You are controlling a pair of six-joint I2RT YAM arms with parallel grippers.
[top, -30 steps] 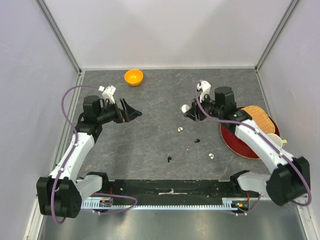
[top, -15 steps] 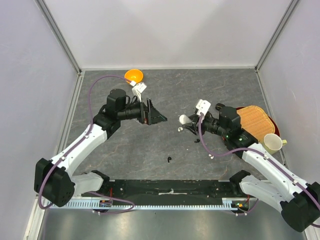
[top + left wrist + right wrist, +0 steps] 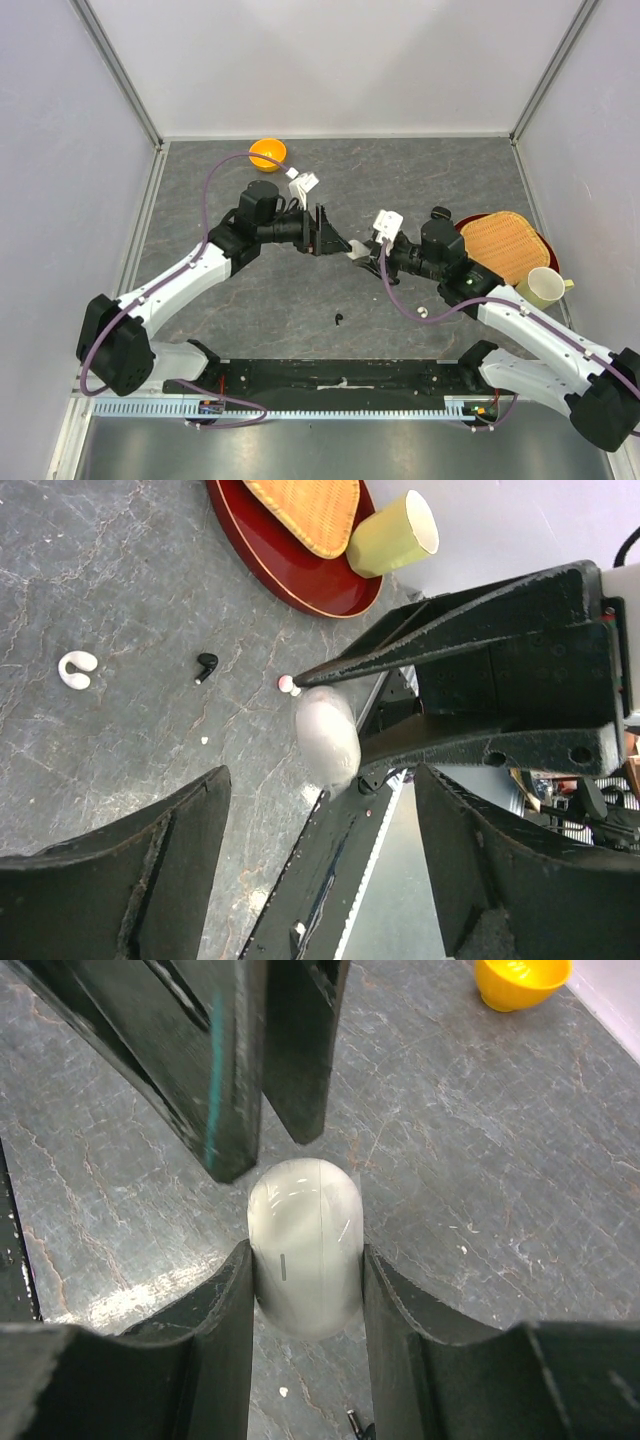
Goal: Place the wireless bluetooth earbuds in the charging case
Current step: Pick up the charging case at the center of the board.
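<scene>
My right gripper pinches the closed charging case across its seam. Next, my left gripper takes its loose end (image 3: 325, 732) before my right gripper grips it again.
My right gripper (image 3: 307, 1252) is shut on a glossy white rounded charging case (image 3: 305, 1210) and holds it above the table, closed. A black case shows behind the right gripper. In the top view the right gripper (image 3: 362, 258) and the case (image 3: 353, 255) meet my left gripper (image 3: 338, 243) at mid-table. The left gripper (image 3: 320, 772) is open and empty, its fingers (image 3: 230, 1070) just beyond the case (image 3: 327, 738). On the table lie a black earbud (image 3: 340, 320), a white earbud (image 3: 423, 312), another black earbud (image 3: 206, 665) and a white C-shaped earbud (image 3: 76, 668).
An orange bowl (image 3: 267, 153) stands at the back left. A red plate (image 3: 500, 285) with a woven basket (image 3: 505, 240) and a pale yellow cup (image 3: 543, 287) sit at the right. Grey walls close in the table.
Both arms have swung in toward the table's middle. The left gripper moved right, the right gripper moved left with the white case, and their tips now nearly meet.
</scene>
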